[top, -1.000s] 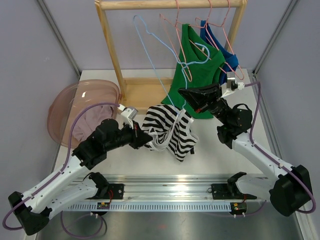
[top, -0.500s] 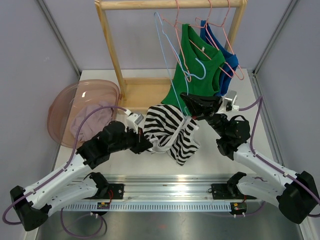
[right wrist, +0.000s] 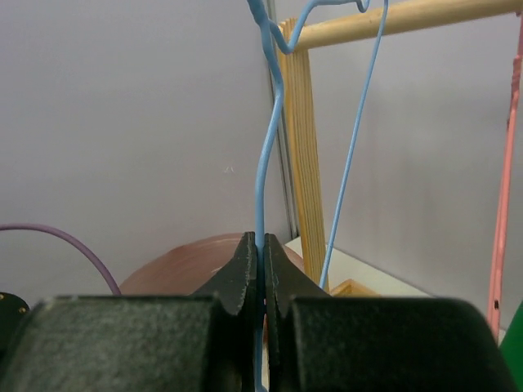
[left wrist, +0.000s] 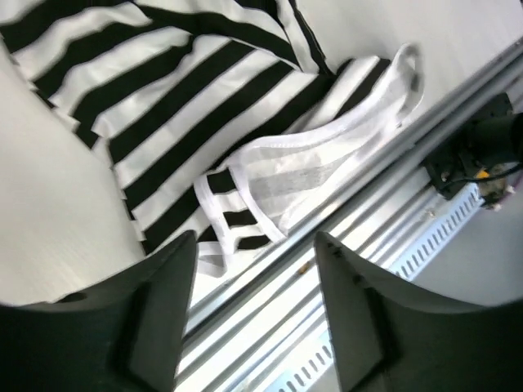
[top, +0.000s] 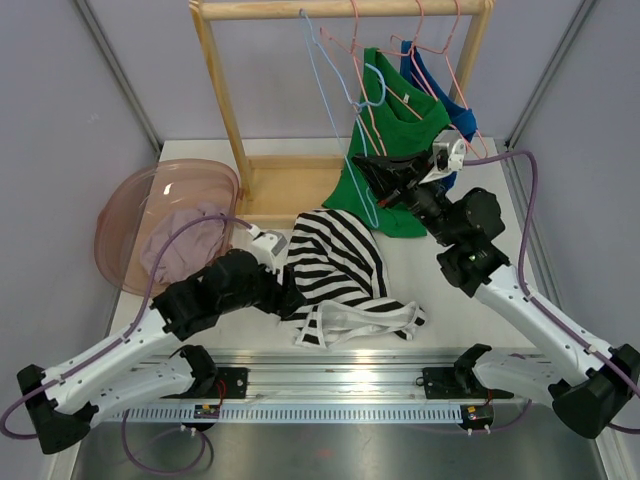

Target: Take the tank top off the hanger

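Observation:
Next, I release the blue wire hanger with my right gripper under the rack's top bar, beside the closest pink hanger (top: 350,64).
The black-and-white striped tank top (top: 345,275) lies loose on the table, off the hanger, its white straps towards the near edge. The left wrist view shows it (left wrist: 188,106) spread beyond my left gripper (left wrist: 255,261), which is open with nothing between its fingers. In the top view that gripper (top: 290,300) sits at the garment's left edge. My right gripper (top: 362,165) is raised beside the rack and shut on the bare blue wire hanger (top: 335,115). The right wrist view shows its jaws pinching the blue hanger (right wrist: 263,163).
A wooden rack (top: 225,90) stands at the back. A green top (top: 395,150) and a blue garment (top: 430,80) hang from it on pink hangers. A pink basin (top: 135,178) holding cloth sits at the left. A metal rail (top: 350,375) runs along the near edge.
My left gripper has opened and let go of the tank top, which dropped and spread on the table. My right gripper has lifted the blue hanger up toward the rack's bar.

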You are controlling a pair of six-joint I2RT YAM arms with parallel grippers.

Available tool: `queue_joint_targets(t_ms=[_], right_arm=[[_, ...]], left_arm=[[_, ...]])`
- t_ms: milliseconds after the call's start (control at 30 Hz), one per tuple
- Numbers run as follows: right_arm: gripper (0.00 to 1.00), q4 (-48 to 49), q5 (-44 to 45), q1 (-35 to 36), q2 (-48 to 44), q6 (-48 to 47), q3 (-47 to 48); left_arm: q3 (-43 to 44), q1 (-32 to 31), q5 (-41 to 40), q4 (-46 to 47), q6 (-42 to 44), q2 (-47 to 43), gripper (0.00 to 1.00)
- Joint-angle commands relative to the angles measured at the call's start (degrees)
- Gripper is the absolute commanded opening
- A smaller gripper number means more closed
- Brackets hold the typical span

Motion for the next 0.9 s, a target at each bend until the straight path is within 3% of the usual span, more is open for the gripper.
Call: queue_joint_targets(t_ms=[0, 67, 133, 267, 467, 567, 700, 867], right_arm=[[0.0, -14.3, 4.4, 0.5, -1.7, 1.9, 1.6], [0.0, -19.2, 5.3, 0.5, -1.8, 2.4, 2.3], [0.0, -24.2, 6.6, 0.5, -0.5, 1.8, 6.5], [0.0, -37.4, 10.5, 0.4, 4.2, 1.1, 16.5], [0.0, -51.5, 18.4, 0.3, 16.4, 1.5, 40.3], [0.0, -57.5, 18.4, -0.9, 24.0, 3.0, 49.2], [0.0, -65.4, 15.6, -2.8, 36.2, 4.4, 68.7], [0.0, -72.1, 15.0, -5.4, 46.1, 6.8, 83.6]], left_arm=[[4.3, -0.2, -8.0, -2.7, 0.9, -4.1, 0.7], [6.2, -0.2, -8.9, -5.1, 1.7, -4.9, 0.81], [8.2, -0.2, -11.5, -8.3, 2.9, -5.8, 0.99], [9.1, -0.2, -15.0, -10.2, 5.9, -8.0, 0.99], [5.9, -0.2, -17.2, -8.7, 6.1, -12.0, 0.99], [5.8, -0.2, -17.3, -8.9, 5.8, -11.7, 0.99], [5.8, -0.3, -16.5, -8.9, 6.0, -11.0, 0.99], [5.5, -0.3, -15.8, -8.6, 6.2, -11.2, 0.99]])
